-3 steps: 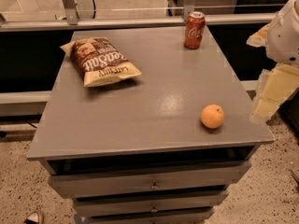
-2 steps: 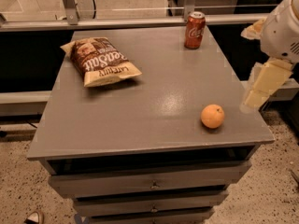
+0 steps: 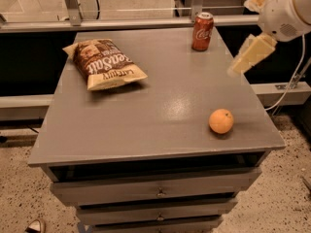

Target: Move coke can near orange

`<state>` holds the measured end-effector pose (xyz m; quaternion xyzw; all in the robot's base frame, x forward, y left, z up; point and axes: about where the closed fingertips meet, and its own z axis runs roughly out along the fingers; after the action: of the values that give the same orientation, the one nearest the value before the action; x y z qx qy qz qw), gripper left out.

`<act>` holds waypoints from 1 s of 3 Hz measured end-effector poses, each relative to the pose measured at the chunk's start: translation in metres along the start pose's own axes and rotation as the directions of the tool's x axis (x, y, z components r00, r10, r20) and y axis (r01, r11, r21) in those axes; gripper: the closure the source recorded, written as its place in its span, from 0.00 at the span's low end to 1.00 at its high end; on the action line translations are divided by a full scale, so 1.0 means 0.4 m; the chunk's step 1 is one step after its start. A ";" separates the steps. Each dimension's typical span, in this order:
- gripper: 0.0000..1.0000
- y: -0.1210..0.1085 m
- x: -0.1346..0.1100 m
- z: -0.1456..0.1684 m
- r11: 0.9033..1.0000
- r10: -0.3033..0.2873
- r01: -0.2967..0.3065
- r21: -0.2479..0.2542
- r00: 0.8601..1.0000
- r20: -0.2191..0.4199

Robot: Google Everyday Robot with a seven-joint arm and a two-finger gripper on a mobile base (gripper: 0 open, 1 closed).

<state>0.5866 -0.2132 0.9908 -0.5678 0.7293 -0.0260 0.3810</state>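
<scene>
Next, my gripper goes to the middle of the coke can (image 3: 202,33) and closes there, so that it can carry the can toward the orange.
The red coke can (image 3: 202,31) stands upright at the far right of the grey table top (image 3: 160,106). The orange (image 3: 221,121) lies near the table's front right corner, well apart from the can. My gripper (image 3: 238,68), cream coloured, hangs above the table's right edge from the white arm (image 3: 286,8). It is to the right of the can and behind the orange, touching neither and holding nothing that I can see.
A brown and cream chip bag (image 3: 106,63) lies at the far left of the table. Drawers (image 3: 158,192) run below the front edge. A metal rail (image 3: 121,23) and glass wall stand behind the table. A cable (image 3: 291,81) hangs at the right.
The arm has moved back and to the left, from beside the table's right edge by the orange to over the edge nearer the can. The can, orange and bag have not moved.
</scene>
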 end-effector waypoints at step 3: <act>0.00 -0.310 0.066 0.337 0.952 0.274 -0.298 0.069 0.930 0.246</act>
<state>0.7640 -0.2264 0.9398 -0.4336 0.7520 0.0582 0.4930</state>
